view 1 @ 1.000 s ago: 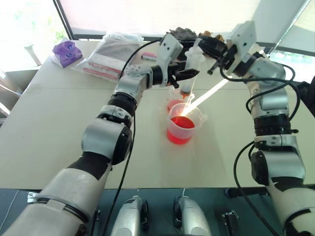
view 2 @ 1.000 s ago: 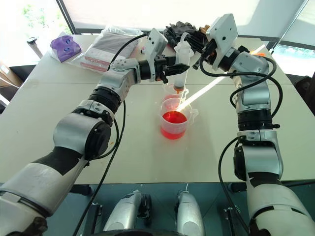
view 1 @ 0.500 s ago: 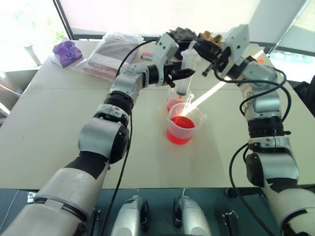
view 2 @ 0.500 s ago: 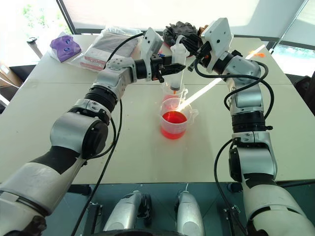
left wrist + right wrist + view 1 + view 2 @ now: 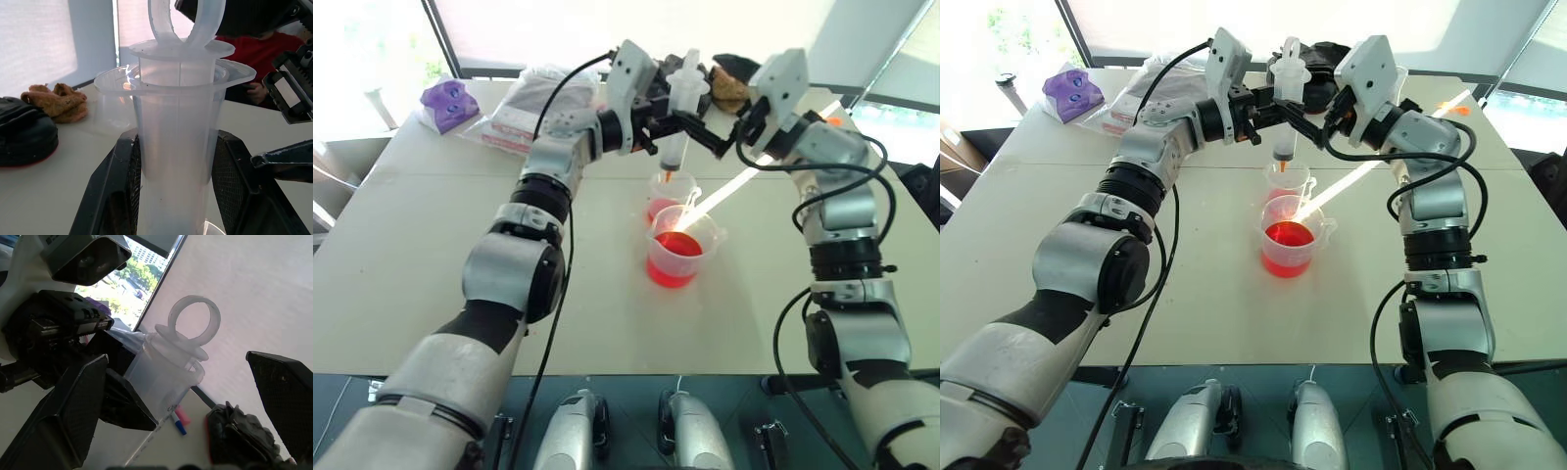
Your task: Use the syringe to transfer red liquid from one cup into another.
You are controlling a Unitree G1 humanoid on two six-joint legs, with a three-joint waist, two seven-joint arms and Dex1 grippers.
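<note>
My left gripper will set the syringe down on the bare table (image 5: 579, 271) next to the larger spouted beaker, on that gripper's side.
My left gripper (image 5: 176, 191) is shut on the barrel of the syringe (image 5: 679, 108) and holds it upright, orange tip down, above the smaller clear cup (image 5: 668, 189). The white plunger sits low in the barrel, which looks clear. My right gripper (image 5: 176, 360) is open beside the syringe's top, its fingers (image 5: 73, 406) spread wide with the plunger ring (image 5: 194, 318) ahead of them, not touching. The larger spouted beaker (image 5: 1289, 250) stands just in front of the small cup and holds red liquid (image 5: 1285, 235). A little red liquid also shows in the small cup.
At the table's far side lie a bag of packets (image 5: 533, 103), a purple object (image 5: 445, 101), black gloves (image 5: 1317, 57) and a brown cloth (image 5: 61, 100). A blue-capped marker pen (image 5: 178, 423) lies near them. A person in red (image 5: 264, 54) sits beyond the table.
My right gripper has opened; it was shut at the syringe's top. My left gripper has lifted the syringe a little, so its tip has risen out of the small cup.
</note>
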